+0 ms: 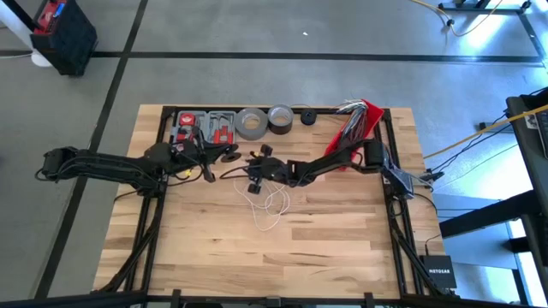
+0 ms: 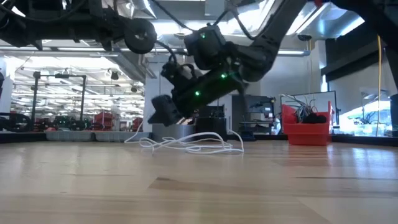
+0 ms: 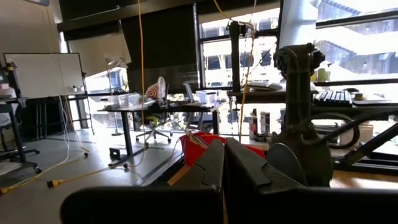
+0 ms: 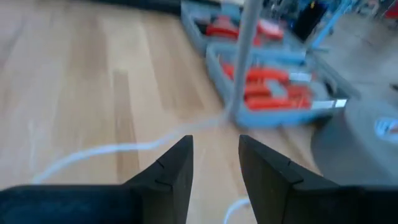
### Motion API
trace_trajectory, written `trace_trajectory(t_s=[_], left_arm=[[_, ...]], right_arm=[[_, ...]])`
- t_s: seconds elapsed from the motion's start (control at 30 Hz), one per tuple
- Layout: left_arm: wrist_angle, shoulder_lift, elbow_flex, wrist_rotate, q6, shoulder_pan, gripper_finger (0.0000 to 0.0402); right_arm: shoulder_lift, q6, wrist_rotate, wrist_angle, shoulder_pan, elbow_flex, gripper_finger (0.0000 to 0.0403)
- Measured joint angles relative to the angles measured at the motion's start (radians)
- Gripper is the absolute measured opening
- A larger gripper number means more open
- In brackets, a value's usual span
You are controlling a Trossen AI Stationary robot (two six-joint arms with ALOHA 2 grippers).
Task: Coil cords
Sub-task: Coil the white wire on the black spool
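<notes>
Next, I lift my right gripper and close it on the rising part [image 4: 231, 113] near its bend, as that part of the white cord stands beyond the gripper's open fingers.
The thin white cord [image 1: 270, 205] lies as a loose tangled heap [image 2: 186, 144] on the wooden table's middle. My right gripper [image 4: 216, 158] hangs open just above the table at the heap's far-left side [image 1: 255, 171], slanting down, with a stretch of cord [image 4: 112, 151] on the wood ahead of its fingers. In that view a pale strand [image 4: 241, 62] rises from the table; its upper end is out of frame. My left gripper [image 3: 224, 168] is shut, raised above the table left of the right one [image 1: 231, 157]. My left gripper is shut, and its own fingers hide whether the cord lies between them; I cannot tell if it touches the cord.
Along the far edge stand a grey case of red tools [image 1: 205, 127], two grey tape rolls [image 1: 251, 122] [image 1: 280, 117] and a red bin of wires [image 1: 360, 120]. The near half of the table [image 1: 257, 265] is bare wood.
</notes>
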Motion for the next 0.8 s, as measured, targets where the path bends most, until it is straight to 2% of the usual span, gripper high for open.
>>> trace_trajectory(t_s=[0.27, 0.5, 0.63, 0.8], left_arm=[[-0.017, 0.0, 0.0, 0.0, 0.006, 0.0, 0.0], [-0.024, 0.0, 0.0, 0.0, 0.007, 0.0, 0.0], [-0.026, 0.0, 0.0, 0.0, 0.007, 0.0, 0.0], [-0.027, 0.0, 0.0, 0.0, 0.007, 0.0, 0.0]], right_arm=[[-0.003, -0.005, -0.017, 0.032, 0.003, 0.034, 0.0132], [-0.008, -0.011, -0.004, -0.057, 0.003, 0.034, 0.009], [-0.019, -0.011, 0.043, -0.067, 0.003, 0.034, 0.0073], [-0.02, -0.011, 0.018, -0.07, 0.003, 0.034, 0.006]])
